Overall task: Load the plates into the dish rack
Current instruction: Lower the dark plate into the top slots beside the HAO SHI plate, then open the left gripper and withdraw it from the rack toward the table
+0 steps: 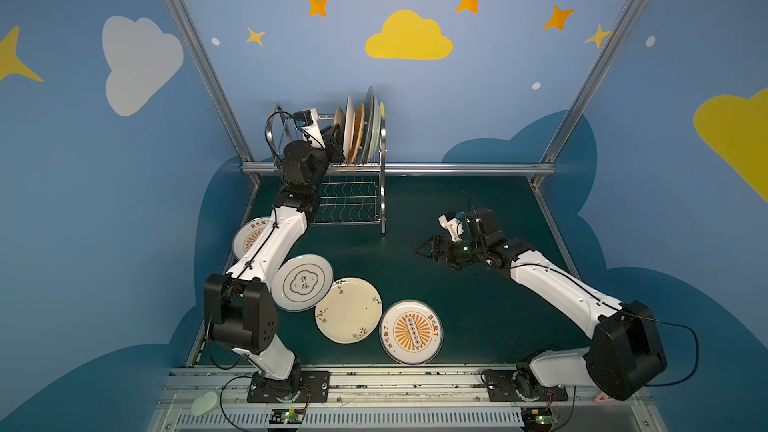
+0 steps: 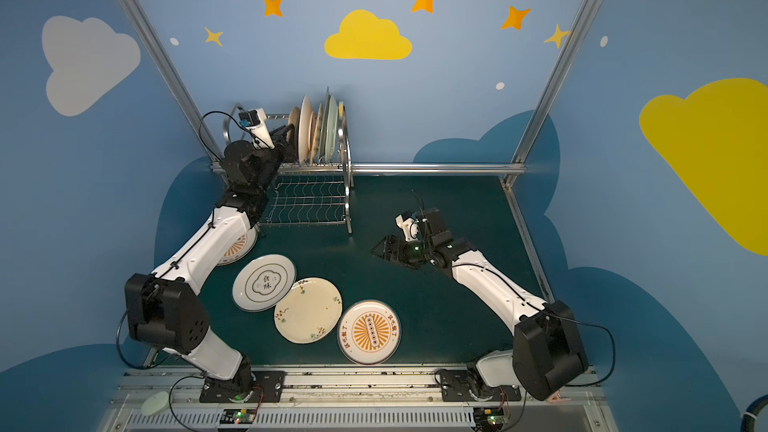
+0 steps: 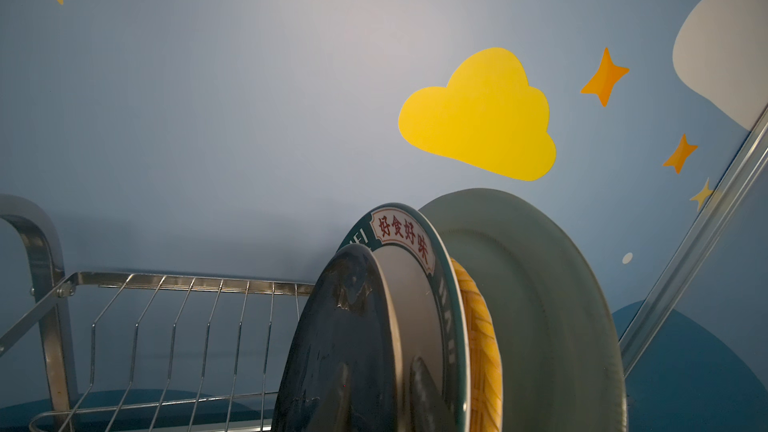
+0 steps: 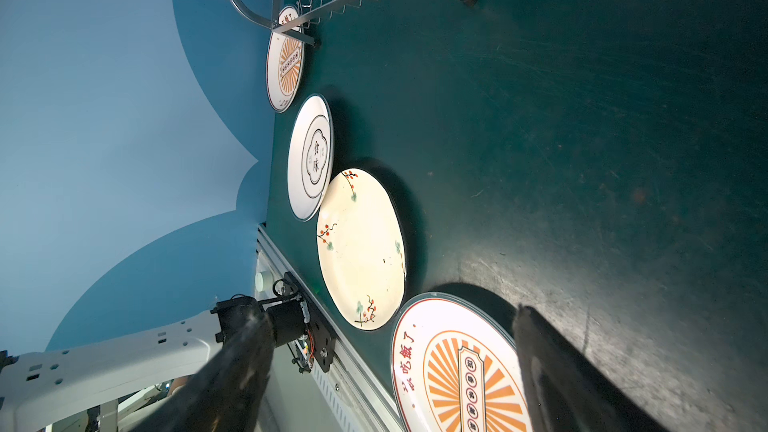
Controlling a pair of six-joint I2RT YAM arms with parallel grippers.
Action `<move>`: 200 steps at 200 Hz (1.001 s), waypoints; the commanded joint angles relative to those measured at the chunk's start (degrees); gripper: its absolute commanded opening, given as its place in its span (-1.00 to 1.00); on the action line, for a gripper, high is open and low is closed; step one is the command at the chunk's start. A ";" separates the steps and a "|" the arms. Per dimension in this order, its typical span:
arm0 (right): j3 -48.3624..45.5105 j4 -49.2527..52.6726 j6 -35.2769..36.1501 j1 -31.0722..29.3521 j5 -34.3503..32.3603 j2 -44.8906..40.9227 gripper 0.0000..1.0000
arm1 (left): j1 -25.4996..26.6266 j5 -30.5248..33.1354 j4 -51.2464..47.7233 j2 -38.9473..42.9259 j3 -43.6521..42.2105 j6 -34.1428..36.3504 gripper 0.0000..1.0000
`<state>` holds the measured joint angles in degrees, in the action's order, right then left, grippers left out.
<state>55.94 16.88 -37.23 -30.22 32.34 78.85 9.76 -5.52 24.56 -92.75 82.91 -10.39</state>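
Next, my right gripper moves next to the dish rack's side post (image 1: pixel 382 204) beside the wavy lower shelf, nearest the right arm, and closes there.
In the dish rack (image 1: pixel 382 184) (image 3: pixel 187 284), several plates stand on edge in the upper tier: black (image 3: pixel 332 326), teal-rimmed (image 3: pixel 411 292), yellow woven (image 3: pixel 482 347) and pale green (image 3: pixel 540 305). My left gripper (image 1: pixel 338 139) (image 3: pixel 379 365) straddles the black plate's rim, jaws slightly apart, with a gap at the far finger. Flat on the table lie a sunburst plate (image 1: pixel 411 332), a floral plate (image 1: pixel 348 310), a cloud-emblem plate (image 1: pixel 303 282) and a second sunburst plate (image 1: pixel 249 236) partly under the left arm. My right gripper (image 1: pixel 426 249) (image 4: pixel 386 317) hovers open and empty, mid-table.
The rack's wavy lower shelf (image 2: pixel 307 201) holds nothing. A metal rail (image 1: pixel 457 168) and slanted posts bound the back, and the arms' mounting rail (image 1: pixel 374 380) bounds the front. A pale oval object (image 1: pixel 204 403) rests beside the left arm's base. Dark green mat (image 1: pixel 457 326) stretches right of the plates.
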 commanded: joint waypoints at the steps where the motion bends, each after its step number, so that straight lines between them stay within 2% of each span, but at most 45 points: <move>1: 0.73 -0.54 -0.03 -0.37 0.57 -1.20 0.78 | -0.18 0.07 0.69 2.96 1.60 -1.08 -0.47; 17: 0.74 -0.54 -0.12 -0.37 0.57 -1.30 0.78 | -0.25 0.07 0.64 3.58 1.70 -1.70 -0.40; 83: 0.38 -0.62 -0.14 -0.47 0.54 -1.88 0.78 | -0.63 -1.57 0.40 5.27 1.90 -3.83 -0.35; 118: 0.89 -0.51 0.32 -0.46 0.16 -1.93 0.79 | -0.77 -2.93 -0.55 7.23 2.40 -5.46 -0.26; 143: 1.49 -0.42 0.74 -0.47 -0.43 -1.58 0.79 | -0.97 -4.92 -2.33 9.07 2.70 -6.29 -0.06; 184: 3.32 -0.17 1.64 -0.65 -0.90 -0.05 0.80 | -1.32 -5.98 -4.65 12.70 1.07 -7.49 0.41; 192: 3.84 -0.23 1.72 -0.83 -0.87 0.30 0.79 | -1.37 -6.08 -5.42 13.60 0.93 -7.88 0.56; 200: 4.29 -0.19 1.98 -0.81 -1.11 0.66 0.79 | -1.34 -6.24 -6.16 14.40 0.77 -8.43 0.84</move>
<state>57.34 16.97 -36.80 -30.61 31.99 78.46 8.75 -10.28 20.29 -81.08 83.37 -17.47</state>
